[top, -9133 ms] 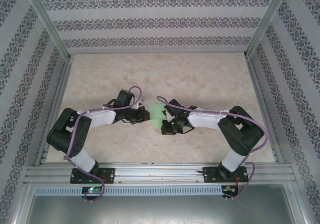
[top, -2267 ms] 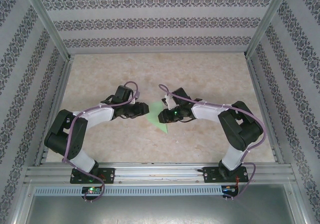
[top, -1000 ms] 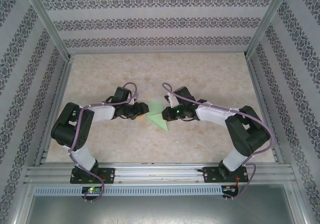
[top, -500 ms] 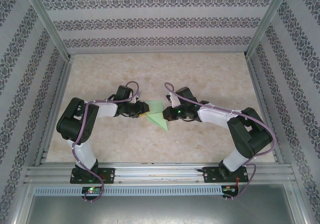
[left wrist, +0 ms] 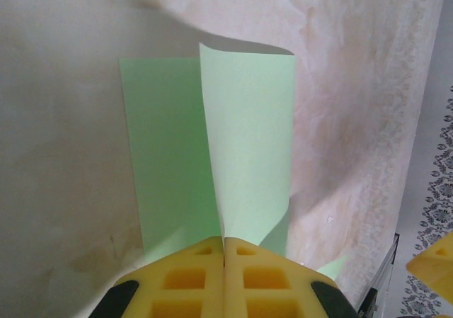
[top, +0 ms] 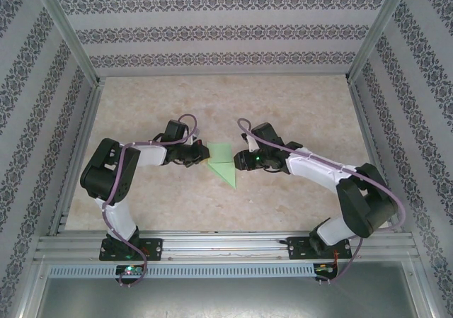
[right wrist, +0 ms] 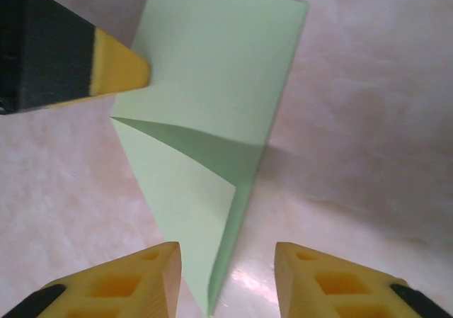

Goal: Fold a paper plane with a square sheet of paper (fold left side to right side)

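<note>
I need to use my right gripper to pinch the slanted edge [top: 221,177] near the point before folding across, as my left gripper pinches the sheet's side and the tapered end lies loose.
The light-green sheet of paper [top: 222,163] lies mid-table, creased into an angular shape that tapers to a point toward the near edge. My left gripper [top: 201,156] is at its left edge. In the left wrist view its yellow fingers [left wrist: 191,279] are pressed together, and a raised flap of the paper [left wrist: 248,141] comes up out of the seam between them. My right gripper [top: 240,161] is just right of the paper. In the right wrist view this gripper [right wrist: 226,279] stands open, with the paper's [right wrist: 212,112] pointed end lying loose between the fingertips. The left gripper's fingertip [right wrist: 119,70] touches the paper's left edge.
The beige table [top: 297,112] is boxed in by patterned walls [top: 226,31] at the back and sides. An aluminium rail [top: 226,243] runs along the near edge by the arm bases. Bare surface lies behind and beside both arms.
The left gripper has shut on the paper's left edge. The right gripper has opened, let go of the paper and drawn back slightly to the right.
</note>
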You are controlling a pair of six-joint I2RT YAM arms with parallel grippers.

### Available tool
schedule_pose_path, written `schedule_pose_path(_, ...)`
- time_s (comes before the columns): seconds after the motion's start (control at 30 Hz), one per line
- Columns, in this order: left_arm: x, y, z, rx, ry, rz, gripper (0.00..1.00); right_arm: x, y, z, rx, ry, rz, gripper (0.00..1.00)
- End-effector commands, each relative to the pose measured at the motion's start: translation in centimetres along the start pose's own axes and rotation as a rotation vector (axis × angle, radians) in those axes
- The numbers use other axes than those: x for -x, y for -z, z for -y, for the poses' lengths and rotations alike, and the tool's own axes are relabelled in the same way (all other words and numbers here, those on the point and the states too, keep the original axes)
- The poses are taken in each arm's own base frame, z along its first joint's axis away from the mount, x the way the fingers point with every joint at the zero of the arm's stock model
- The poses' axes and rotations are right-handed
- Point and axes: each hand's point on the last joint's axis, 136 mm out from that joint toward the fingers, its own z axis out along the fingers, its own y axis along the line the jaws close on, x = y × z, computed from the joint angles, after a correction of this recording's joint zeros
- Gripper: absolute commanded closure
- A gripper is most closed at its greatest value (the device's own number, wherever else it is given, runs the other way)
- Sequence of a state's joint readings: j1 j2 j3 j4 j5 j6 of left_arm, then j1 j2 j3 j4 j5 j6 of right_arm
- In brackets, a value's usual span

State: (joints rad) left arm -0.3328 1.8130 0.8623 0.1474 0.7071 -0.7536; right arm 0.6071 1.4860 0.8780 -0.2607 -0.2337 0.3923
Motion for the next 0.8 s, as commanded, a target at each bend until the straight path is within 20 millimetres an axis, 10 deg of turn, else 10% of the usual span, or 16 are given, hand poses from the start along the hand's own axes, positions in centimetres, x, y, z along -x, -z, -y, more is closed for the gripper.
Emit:
schedule_pose_path(0.0, 0.8, 0.9, 2.5, -0.06, -0.039, 0.038, 0.98, -0.4, 1.6, 0.6, -0.201, 0.097, -0.005, 0.57)
schedule_pose_path(0.33, 0.7, 0.8, 3.5, -0.074, -0.042, 0.035, 0.98, -2.6, -1.5, -4.0, -0.386, 0.311, 0.009, 0.51)
schedule_pose_path(0.77, 0.7, 0.7, 3.7, -0.079, -0.029, 0.033, 0.98, -3.8, -5.3, -3.9, -0.462, 0.38, -0.065, 0.55)
